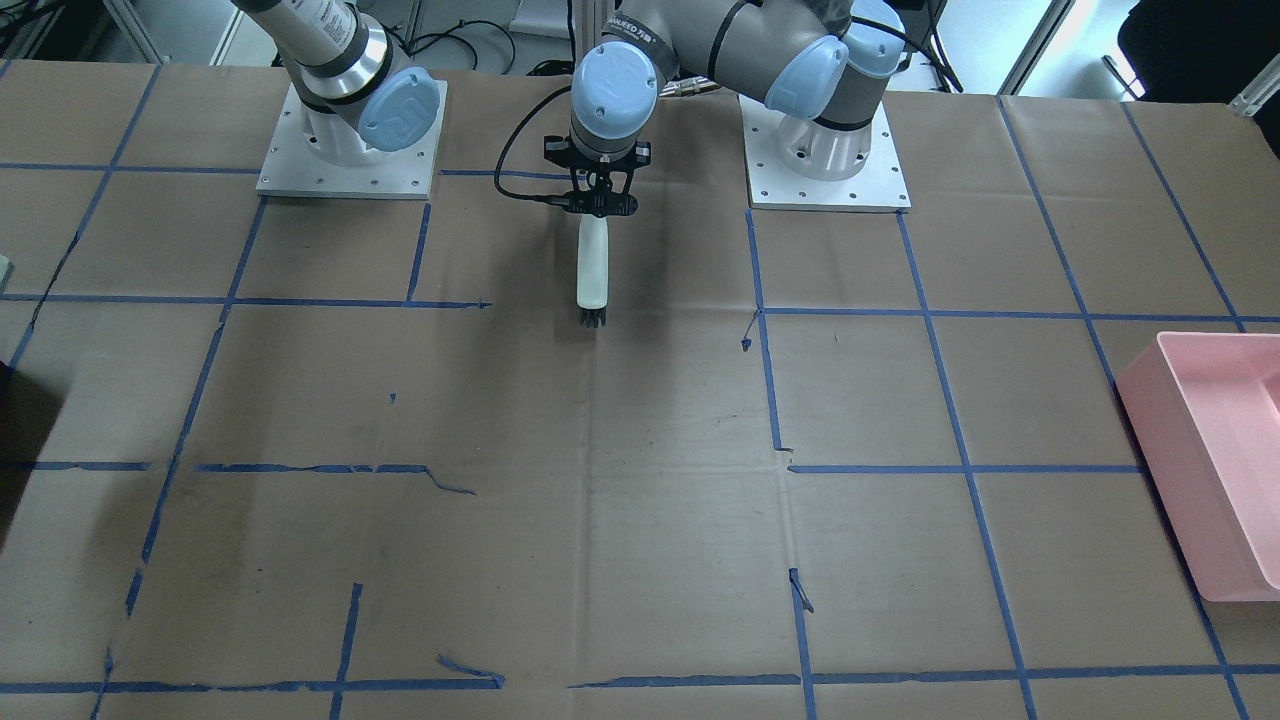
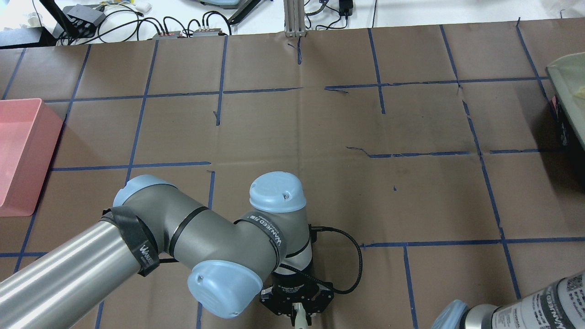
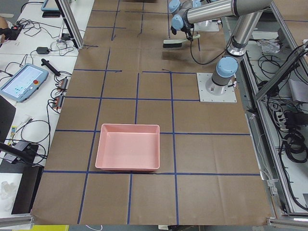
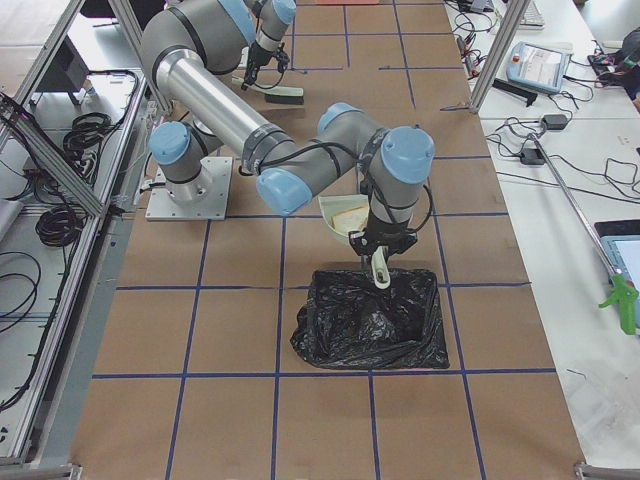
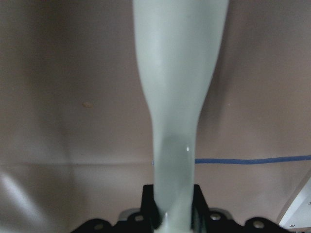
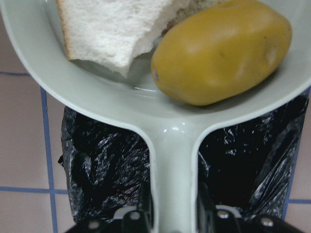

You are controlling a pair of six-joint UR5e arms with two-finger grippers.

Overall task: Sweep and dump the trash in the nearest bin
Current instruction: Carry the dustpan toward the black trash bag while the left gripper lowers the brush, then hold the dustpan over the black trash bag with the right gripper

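My left gripper should set the pale green brush down on the brown table cover before the gap (image 1: pixel 587 264) that is between the bases of the arms.
The yellow-brown potato (image 6: pixel 223 53) and a torn piece of white bread (image 6: pixel 107 29) lie in a pale green dustpan (image 6: pixel 121 111). A bit of a second bread piece peeks out behind the potato. My right gripper (image 6: pixel 172 206) is shut on the dustpan's handle and holds the pan over a black bin bag (image 6: pixel 102 165), which also shows in the exterior right view (image 4: pixel 370 325). My left gripper (image 1: pixel 598 200) is shut on a pale green brush (image 1: pixel 592 270), bristles down, near the robot's bases.
A pink tray bin (image 1: pixel 1210 460) sits at the table's end on my left, also in the overhead view (image 2: pixel 18 151). Blue tape lines grid the brown table cover (image 1: pixel 600 500). The two arm bases (image 1: pixel 350 150) stand at the back.
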